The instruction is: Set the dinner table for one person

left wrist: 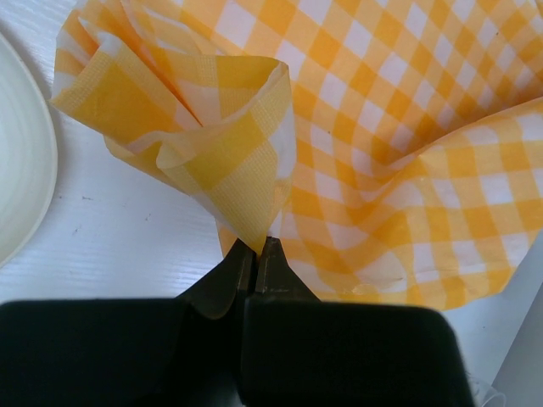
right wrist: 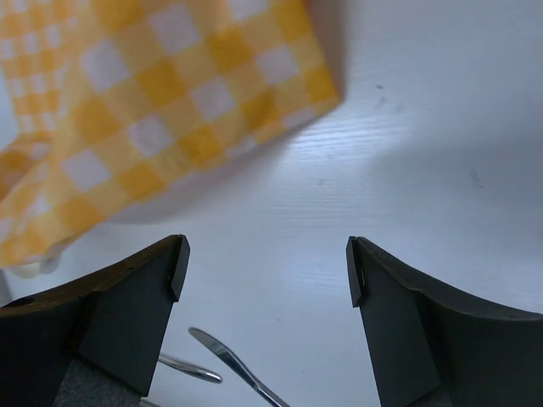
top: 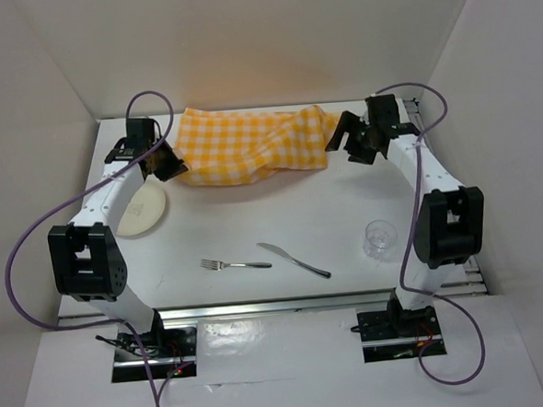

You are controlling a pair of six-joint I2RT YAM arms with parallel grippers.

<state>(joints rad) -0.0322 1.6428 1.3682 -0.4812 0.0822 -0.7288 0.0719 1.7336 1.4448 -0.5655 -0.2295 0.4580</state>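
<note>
The checked cloth's corner, now bunched up above the pinched fingertips, will be let go by my left gripper in the air above the white table (top: 189,196), just beside the cream plate.
A yellow-and-white checked cloth (top: 250,146) lies rumpled across the far part of the white dinner table (top: 282,221). My left gripper (top: 170,165) is shut on the cloth's near left corner (left wrist: 246,203), which stands bunched up above the pinched fingertips (left wrist: 256,248). At the cloth's right end my right gripper (top: 344,136) hangs open, nothing between its fingers (right wrist: 174,263); the cloth's right corner (right wrist: 170,93) lies just beyond them. Nearer me lie a fork (top: 234,263) and a knife (top: 293,259). The knife's tip (right wrist: 229,360) shows in the right wrist view.
A cream plate (top: 143,211) sits at the left, beside my left arm, its rim (left wrist: 25,170) next to the held corner. A clear glass (top: 381,238) stands at the right near my right arm. White walls enclose the table on three sides.
</note>
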